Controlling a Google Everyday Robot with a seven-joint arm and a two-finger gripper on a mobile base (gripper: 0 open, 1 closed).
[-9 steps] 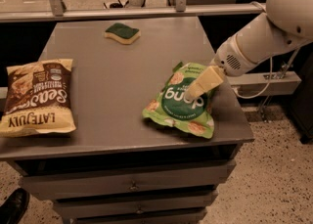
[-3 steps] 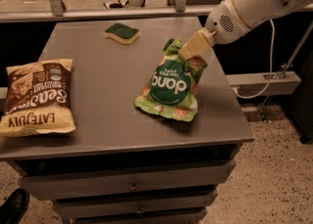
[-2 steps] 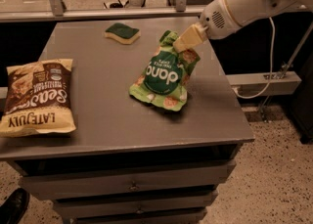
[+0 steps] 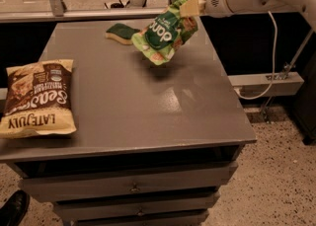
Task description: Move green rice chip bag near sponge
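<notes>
The green rice chip bag, now hanging tilted in the air, will be let go by my gripper on the back of the grey table (image 4: pixel 161 26) next to the sponge.
The green rice chip bag (image 4: pixel 164 32), light green with a dark green "dang" circle, hangs in the air above the back of the grey table (image 4: pixel 138 101), tilted. My gripper (image 4: pixel 190 7) is shut on its top edge at the upper right. The sponge (image 4: pixel 121 33), dark green on a pale yellow base, lies on the table at the back, just left of the hanging bag and partly covered by it. The bag's shadow falls on the table below it.
A brown-and-cream "Late July" chip bag (image 4: pixel 37 97) lies at the table's left edge. Drawers (image 4: pixel 133 188) sit below the tabletop. A white cable (image 4: pixel 270 57) hangs to the right. A rail (image 4: pixel 74 15) runs behind the table. A shoe (image 4: pixel 14 207) shows at the bottom left.
My gripper has lifted the green bag off the table and carried it back and left, from the right side to just beside the sponge.
</notes>
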